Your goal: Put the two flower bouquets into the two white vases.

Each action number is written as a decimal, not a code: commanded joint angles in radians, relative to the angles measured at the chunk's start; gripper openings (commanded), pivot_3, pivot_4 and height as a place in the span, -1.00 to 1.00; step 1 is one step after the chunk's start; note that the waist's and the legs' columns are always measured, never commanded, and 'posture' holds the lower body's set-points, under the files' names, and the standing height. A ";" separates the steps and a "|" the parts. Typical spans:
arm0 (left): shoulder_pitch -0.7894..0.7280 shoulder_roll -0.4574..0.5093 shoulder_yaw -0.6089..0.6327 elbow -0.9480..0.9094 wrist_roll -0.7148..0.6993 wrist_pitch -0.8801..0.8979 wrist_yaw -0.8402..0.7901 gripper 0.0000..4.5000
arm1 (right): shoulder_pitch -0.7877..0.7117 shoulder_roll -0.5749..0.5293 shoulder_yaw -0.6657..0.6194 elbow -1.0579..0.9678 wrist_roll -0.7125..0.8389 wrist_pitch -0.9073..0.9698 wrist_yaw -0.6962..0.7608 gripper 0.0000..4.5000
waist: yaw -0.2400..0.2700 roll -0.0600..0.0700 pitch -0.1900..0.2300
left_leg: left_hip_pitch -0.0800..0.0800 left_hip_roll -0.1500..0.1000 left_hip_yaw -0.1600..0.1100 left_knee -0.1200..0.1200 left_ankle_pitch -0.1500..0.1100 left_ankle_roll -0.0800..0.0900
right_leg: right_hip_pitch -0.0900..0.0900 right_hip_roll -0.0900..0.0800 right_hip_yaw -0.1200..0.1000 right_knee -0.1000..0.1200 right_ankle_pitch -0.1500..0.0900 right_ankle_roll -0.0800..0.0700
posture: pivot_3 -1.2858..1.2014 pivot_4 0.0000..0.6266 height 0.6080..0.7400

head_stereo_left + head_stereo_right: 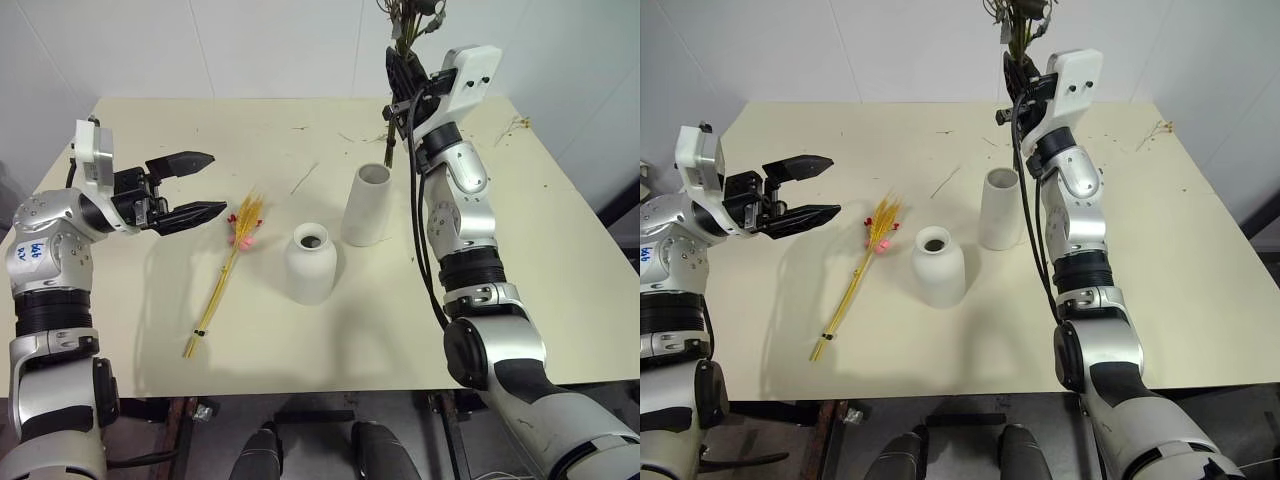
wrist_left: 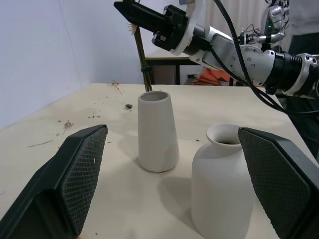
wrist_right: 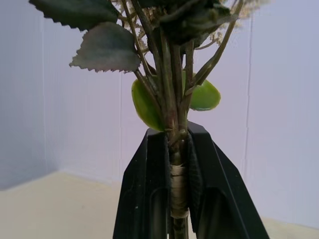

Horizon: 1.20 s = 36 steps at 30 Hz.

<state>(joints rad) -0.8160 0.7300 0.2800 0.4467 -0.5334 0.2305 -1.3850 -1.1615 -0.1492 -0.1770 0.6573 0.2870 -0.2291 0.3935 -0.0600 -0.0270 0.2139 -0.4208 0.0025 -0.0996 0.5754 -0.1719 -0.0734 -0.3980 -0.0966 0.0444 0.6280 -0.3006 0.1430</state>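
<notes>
The leafy bouquet, now raised above the table's back, will be let go by my right gripper in the opening of the tall tapered white vase (image 1: 374, 174).
My right gripper (image 1: 398, 68) is raised above the back of the table, shut on the stems of a leafy bouquet (image 3: 175, 149). Its stems hang down just behind the tall tapered white vase (image 1: 367, 205), and its top runs out of the head views. In front and to the left of that vase stands the short rounded white vase (image 1: 311, 262). The slim yellow wheat-like bouquet (image 1: 228, 268) with pink bits lies flat on the table, left of the short vase. My left gripper (image 1: 215, 183) hovers open just left of the bundle's head, holding nothing.
The cream table (image 1: 150, 130) has a white wall behind it. A loose twig (image 1: 304, 178) lies behind the vases, and plant crumbs (image 1: 515, 125) litter the back right corner. The front edge runs close below the wheat bundle's stem ends.
</notes>
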 commanded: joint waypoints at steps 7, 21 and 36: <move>0.034 0.030 0.043 -0.081 -0.042 0.025 0.033 1.00 | -0.014 0.027 -0.006 -0.024 0.020 -0.028 0.014 -0.96 | 0.001 0.000 0.000 | 0.000 0.000 0.000 0.000 0.000 0.000 | 0.000 0.000 0.000 0.000 0.000 0.000 | 0.03 -0.52 1.00; 0.010 0.015 0.023 -0.058 -0.035 0.016 0.037 1.00 | -0.029 -0.026 -0.005 0.035 -0.034 -0.084 -0.001 -0.96 | 0.000 0.000 0.000 | 0.000 0.000 0.000 0.000 0.000 -0.001 | -0.001 0.000 0.000 0.000 0.000 0.000 | 0.03 -0.52 1.00; -0.010 0.010 0.008 -0.034 -0.028 0.005 0.031 1.00 | -0.068 -0.021 0.020 -0.070 -0.042 -0.071 0.003 -0.96 | 0.000 0.000 0.000 | 0.000 0.000 0.000 0.000 0.000 -0.001 | -0.002 0.000 0.000 0.000 0.000 -0.001 | 0.03 -0.52 1.00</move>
<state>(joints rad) -0.8025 0.7280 0.2764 0.4140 -0.5530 0.2488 -1.3514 -1.1894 -0.1805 -0.1466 0.6672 0.2072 -0.3177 0.4001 -0.0598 -0.0268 0.2140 -0.4208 0.0025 -0.0994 0.5749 -0.1714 -0.0742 -0.3996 -0.0964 0.0447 0.6277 -0.3009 0.1424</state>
